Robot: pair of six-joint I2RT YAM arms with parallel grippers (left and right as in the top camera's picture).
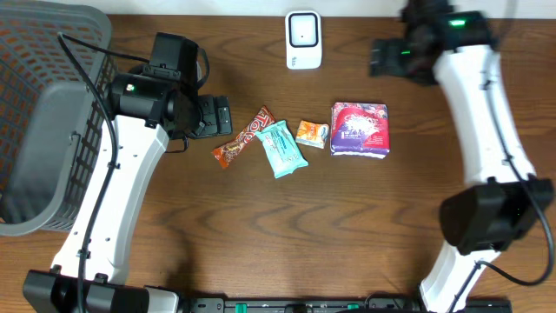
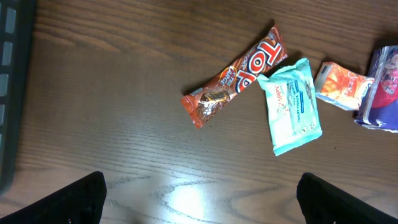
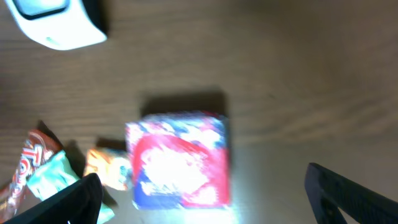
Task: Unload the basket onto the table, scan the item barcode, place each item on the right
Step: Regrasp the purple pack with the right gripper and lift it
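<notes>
The red and purple pack has a side edge (image 1: 386,133) (image 3: 226,166) that is farthest from the small orange packet. My right gripper should close on that edge.
Several packets lie in a row mid-table: a brown chocolate bar (image 1: 245,136) (image 2: 239,73), a teal packet (image 1: 281,148) (image 2: 293,106), a small orange packet (image 1: 311,133) (image 2: 339,85) and a red and purple pack (image 1: 360,128) (image 3: 180,158). The white scanner (image 1: 303,40) (image 3: 53,22) stands at the far edge. My left gripper (image 1: 213,116) (image 2: 202,199) hovers open just left of the chocolate bar, nothing between its fingers. Up at the back right my right gripper (image 1: 382,56) (image 3: 202,199) is open too, above the red and purple pack, which rests on the table.
A grey mesh basket (image 1: 43,130) fills the table's left side; its dark edge shows at the left of the left wrist view. Bare wood lies in front of the packets and to their right.
</notes>
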